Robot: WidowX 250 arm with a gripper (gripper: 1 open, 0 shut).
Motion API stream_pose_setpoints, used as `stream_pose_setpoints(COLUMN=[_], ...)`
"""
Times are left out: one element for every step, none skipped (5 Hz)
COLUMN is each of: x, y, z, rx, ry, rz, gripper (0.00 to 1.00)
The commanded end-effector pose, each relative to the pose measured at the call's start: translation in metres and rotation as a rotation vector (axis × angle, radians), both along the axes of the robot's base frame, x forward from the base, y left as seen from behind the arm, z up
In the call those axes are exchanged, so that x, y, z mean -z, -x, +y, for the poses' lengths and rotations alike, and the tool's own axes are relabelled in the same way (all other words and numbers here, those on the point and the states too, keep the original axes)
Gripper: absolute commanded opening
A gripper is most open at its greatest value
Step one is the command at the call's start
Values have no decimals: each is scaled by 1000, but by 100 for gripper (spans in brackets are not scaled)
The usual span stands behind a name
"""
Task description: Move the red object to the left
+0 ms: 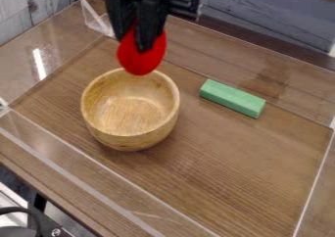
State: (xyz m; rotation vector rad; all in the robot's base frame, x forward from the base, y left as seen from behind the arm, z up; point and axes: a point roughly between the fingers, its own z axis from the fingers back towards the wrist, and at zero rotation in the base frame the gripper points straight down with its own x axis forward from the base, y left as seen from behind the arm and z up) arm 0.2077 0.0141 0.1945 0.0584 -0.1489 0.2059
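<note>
My gripper is going to set the red object down on the table (77, 70). It will place it beside the bowl's far rim, away from the green block. The red object now hangs above that rim.
The red object (141, 55), a rounded bright red toy, hangs in the air just above the far rim of the wooden bowl (129, 108). My black gripper (144, 42) points down and is shut on the red object's top, with its fingers covering the upper part. The toy's lower half shows below the fingers, clear of the bowl.
A green rectangular block (233, 98) lies on the wooden table to the right of the bowl. Clear plastic walls (157, 204) ring the work area, low at the front and left.
</note>
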Motion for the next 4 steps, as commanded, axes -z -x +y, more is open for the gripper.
stream_pose_setpoints(x=[4, 16, 30, 41], y=[-1, -6, -11, -15], z=[21, 54, 88, 105], rx=[-22, -60, -86, -38], ry=[-18, -36, -49, -55], rz=[-17, 1, 14, 20], gripper=[0, 0, 0, 0])
